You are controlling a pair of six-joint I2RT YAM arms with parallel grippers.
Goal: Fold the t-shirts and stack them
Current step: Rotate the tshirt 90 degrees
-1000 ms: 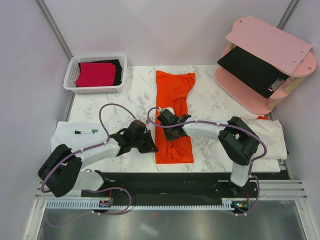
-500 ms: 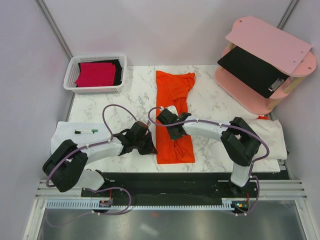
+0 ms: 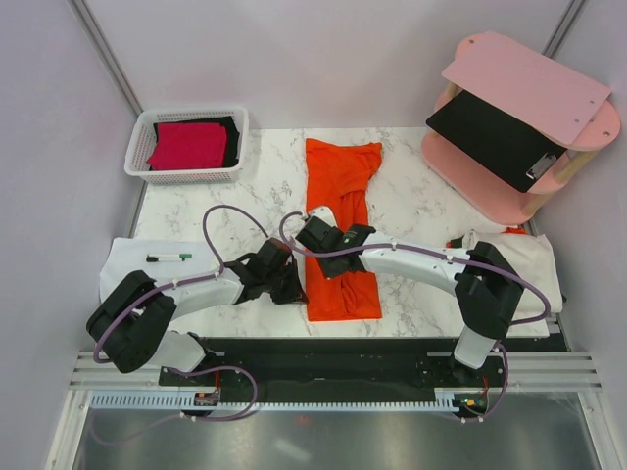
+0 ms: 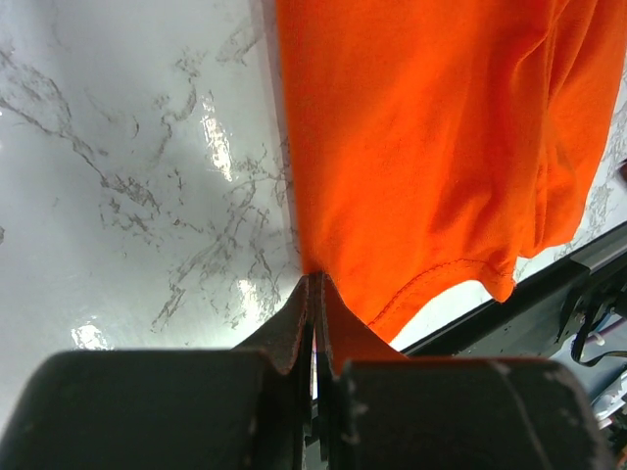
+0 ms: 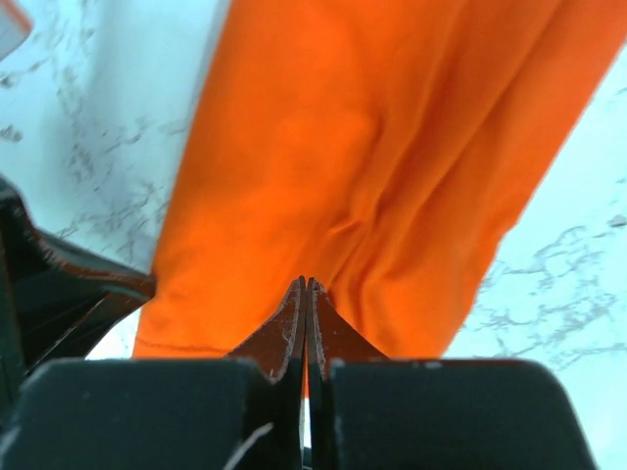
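Note:
My left gripper, resting shut at the orange t-shirt's side edge above its near corner, should open and take that corner (image 3: 311,318) before both grippers fold the t-shirt over.
A bright orange t-shirt (image 3: 341,211) lies folded into a long strip down the middle of the marble table. My left gripper (image 3: 297,285) is shut at the strip's left edge near its near corner; in the left wrist view the cloth (image 4: 421,147) meets the closed left gripper's tips (image 4: 314,277). My right gripper (image 3: 331,257) is shut over the strip's middle; in the right wrist view its tips (image 5: 306,284) hover above the creased cloth (image 5: 392,127). A crimson-red shirt (image 3: 188,145) lies folded on a black one (image 3: 232,140) in the white basket (image 3: 137,147).
A pink two-tier shelf (image 3: 549,93) holding a black clipboard (image 3: 495,137) stands at the back right. White cloth (image 3: 534,269) lies at the right edge. A white sheet with a pen (image 3: 168,258) lies at the left. A black rail (image 3: 343,352) runs along the near edge.
My right gripper has risen a little over the shirt, its elbow swinging right. My left gripper has edged slightly nearer. The shirt lies as before.

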